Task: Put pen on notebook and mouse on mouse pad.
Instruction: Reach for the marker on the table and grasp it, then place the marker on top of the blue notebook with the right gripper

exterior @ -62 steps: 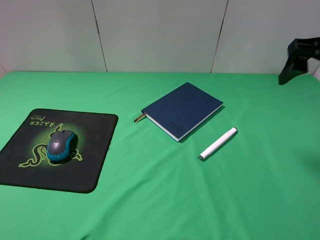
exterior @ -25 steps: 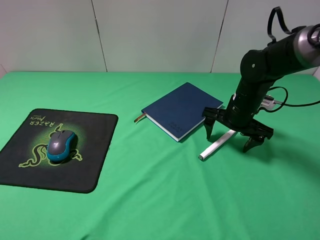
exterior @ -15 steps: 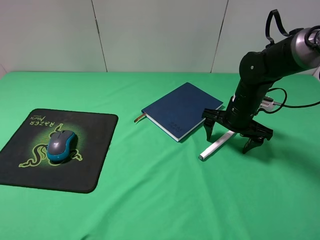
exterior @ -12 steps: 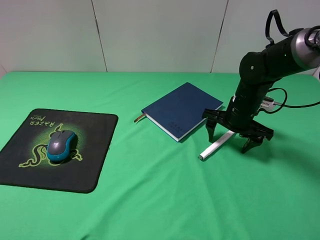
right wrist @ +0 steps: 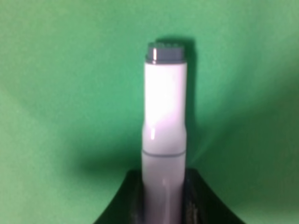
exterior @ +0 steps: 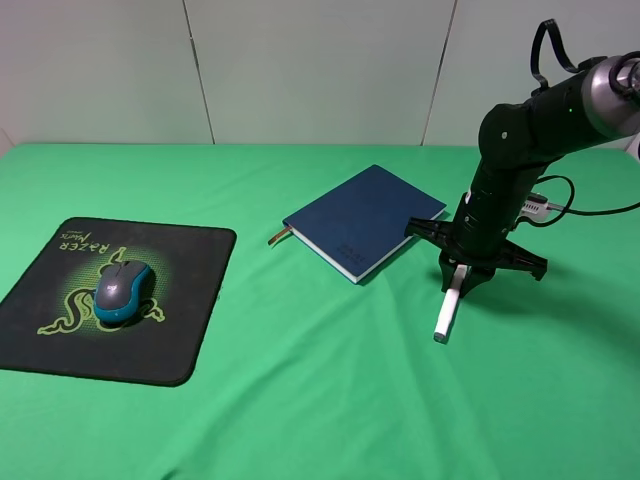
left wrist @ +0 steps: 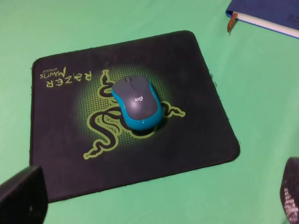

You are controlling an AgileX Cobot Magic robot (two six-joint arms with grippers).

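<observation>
I should lay the white pen across the middle of the navy notebook's cover (exterior: pixel 377 214) with my right gripper.
The white pen (exterior: pixel 446 311) lies on the green cloth, dark tip toward the front edge, just right of the navy notebook (exterior: pixel 365 218). My right gripper (exterior: pixel 460 281) is shut on its far end. In the right wrist view the pen (right wrist: pixel 164 121) sticks out from between the black fingers (right wrist: pixel 198 203), tip away. The teal mouse (exterior: pixel 122 290) sits on the black mouse pad (exterior: pixel 195 310), over the green logo. My left gripper (left wrist: pixel 156 198) hovers open above the pad (left wrist: pixel 201 135) and mouse (left wrist: pixel 137 102); it is outside the high view.
A green cloth (exterior: pixel 300 400) covers the whole table, with a white panelled wall behind it. The right arm's cable (exterior: pixel 590 208) trails off to the right. The notebook's corner and brown ribbon (left wrist: pixel 231 21) show in the left wrist view.
The right arm came in over the pen, and its wide-open fingers have closed on it. The pen swung from a diagonal lie to pointing at the front edge.
</observation>
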